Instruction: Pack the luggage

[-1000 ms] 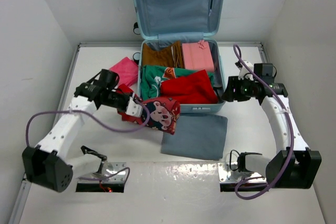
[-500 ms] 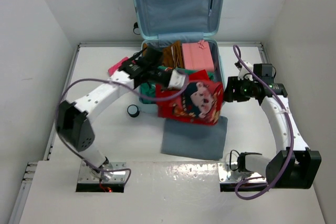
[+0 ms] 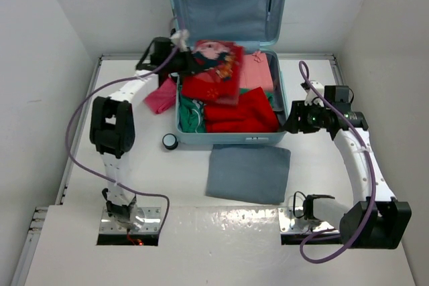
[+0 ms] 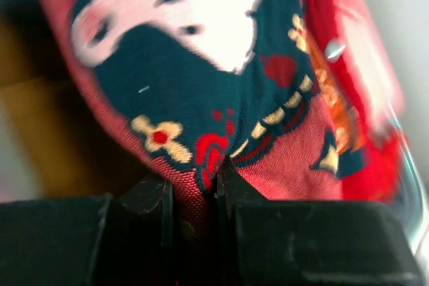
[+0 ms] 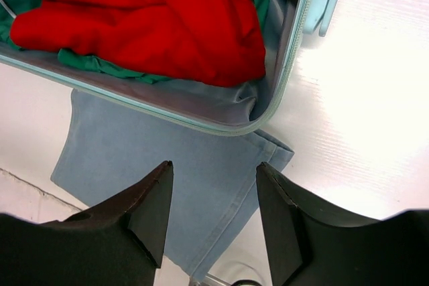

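I will let go of the red patterned cloth with my left gripper in the luggage [image 3: 216, 81], next to the pink case and behind the green garment.
The pale blue luggage [image 3: 280, 92] lies open at the back of the table, lid up, holding a red garment [image 3: 241, 112], a green one [image 3: 192, 113] and a pink case [image 3: 258, 72]. My left gripper [image 3: 189, 58] is shut on a red patterned cloth [image 3: 216, 72] with a cartoon print and holds it over the luggage's back left part; the cloth fills the left wrist view [image 4: 201, 98]. My right gripper [image 3: 293, 120] is open and empty beside the luggage's right front corner. In the right wrist view it [image 5: 214, 169] hangs over folded blue jeans [image 5: 167, 185].
The folded blue jeans [image 3: 249, 172] lie in front of the luggage. A pink cloth [image 3: 159, 97] lies left of it. A small black and white round object [image 3: 169, 141] sits near the luggage's left front corner. White walls stand on either side.
My left arm has swung from the table left of the luggage up and back, carrying the patterned cloth over the luggage. The round object is now uncovered. The right arm has barely moved.
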`<state>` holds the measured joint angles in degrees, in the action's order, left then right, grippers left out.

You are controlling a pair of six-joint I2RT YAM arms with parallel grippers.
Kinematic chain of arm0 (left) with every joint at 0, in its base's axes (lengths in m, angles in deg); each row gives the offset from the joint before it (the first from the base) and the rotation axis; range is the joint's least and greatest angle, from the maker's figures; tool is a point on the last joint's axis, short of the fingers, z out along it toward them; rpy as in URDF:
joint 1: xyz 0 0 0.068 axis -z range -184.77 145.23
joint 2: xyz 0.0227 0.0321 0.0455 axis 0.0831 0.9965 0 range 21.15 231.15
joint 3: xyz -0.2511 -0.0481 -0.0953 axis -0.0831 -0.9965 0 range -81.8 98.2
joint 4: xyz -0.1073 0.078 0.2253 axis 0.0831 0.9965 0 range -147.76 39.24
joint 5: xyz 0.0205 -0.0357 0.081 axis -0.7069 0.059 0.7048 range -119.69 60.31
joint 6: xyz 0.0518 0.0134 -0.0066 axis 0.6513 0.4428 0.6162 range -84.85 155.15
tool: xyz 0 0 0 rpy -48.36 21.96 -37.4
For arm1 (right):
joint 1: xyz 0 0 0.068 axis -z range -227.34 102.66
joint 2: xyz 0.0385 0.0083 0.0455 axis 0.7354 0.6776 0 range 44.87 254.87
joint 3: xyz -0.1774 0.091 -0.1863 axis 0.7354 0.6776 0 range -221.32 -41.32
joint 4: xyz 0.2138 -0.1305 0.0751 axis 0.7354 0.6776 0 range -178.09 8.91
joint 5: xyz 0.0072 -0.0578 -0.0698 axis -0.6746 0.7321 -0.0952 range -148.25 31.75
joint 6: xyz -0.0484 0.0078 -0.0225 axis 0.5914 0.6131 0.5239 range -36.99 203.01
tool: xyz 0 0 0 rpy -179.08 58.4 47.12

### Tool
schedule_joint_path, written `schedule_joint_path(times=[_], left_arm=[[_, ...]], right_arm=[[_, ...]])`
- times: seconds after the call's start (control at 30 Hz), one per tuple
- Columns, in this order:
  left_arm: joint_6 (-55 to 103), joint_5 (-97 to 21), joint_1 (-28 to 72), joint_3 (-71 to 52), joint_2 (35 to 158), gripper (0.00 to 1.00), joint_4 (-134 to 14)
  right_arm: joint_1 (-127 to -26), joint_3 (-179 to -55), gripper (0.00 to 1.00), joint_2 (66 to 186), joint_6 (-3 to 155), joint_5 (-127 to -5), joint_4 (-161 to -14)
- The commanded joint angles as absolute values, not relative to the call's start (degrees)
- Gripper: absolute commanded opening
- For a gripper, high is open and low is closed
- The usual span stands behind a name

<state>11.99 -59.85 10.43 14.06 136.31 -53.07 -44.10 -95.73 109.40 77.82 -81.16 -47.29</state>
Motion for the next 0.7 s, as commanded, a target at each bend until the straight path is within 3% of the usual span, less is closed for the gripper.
schedule_joint_path(times=[0.0,0.13,0.4,0.53,0.67], left_arm=[[-3.9,-50.3,5.4,9.8,133.0,0.00,-59.9],[-4.1,-44.6,4.2,4.0,132.9,0.00,-60.0],[15.5,-45.2,11.9,15.7,139.4,0.00,-47.7],[26.9,-37.3,22.2,25.6,143.9,0.00,-35.2],[27.7,-35.1,25.6,24.0,146.1,0.00,-26.0]], right_arm=[[-44.2,-95.8,0.52,109.4,76.8,-81.5,-49.2],[-44.2,-96.9,0.52,110.8,76.6,-81.8,-49.6],[-44.2,-98.0,0.52,112.7,76.2,-82.2,-49.7],[-44.2,-98.4,0.52,113.2,76.1,-82.3,-49.8],[-44.4,-99.2,0.52,113.0,76.6,-81.8,-49.3]])
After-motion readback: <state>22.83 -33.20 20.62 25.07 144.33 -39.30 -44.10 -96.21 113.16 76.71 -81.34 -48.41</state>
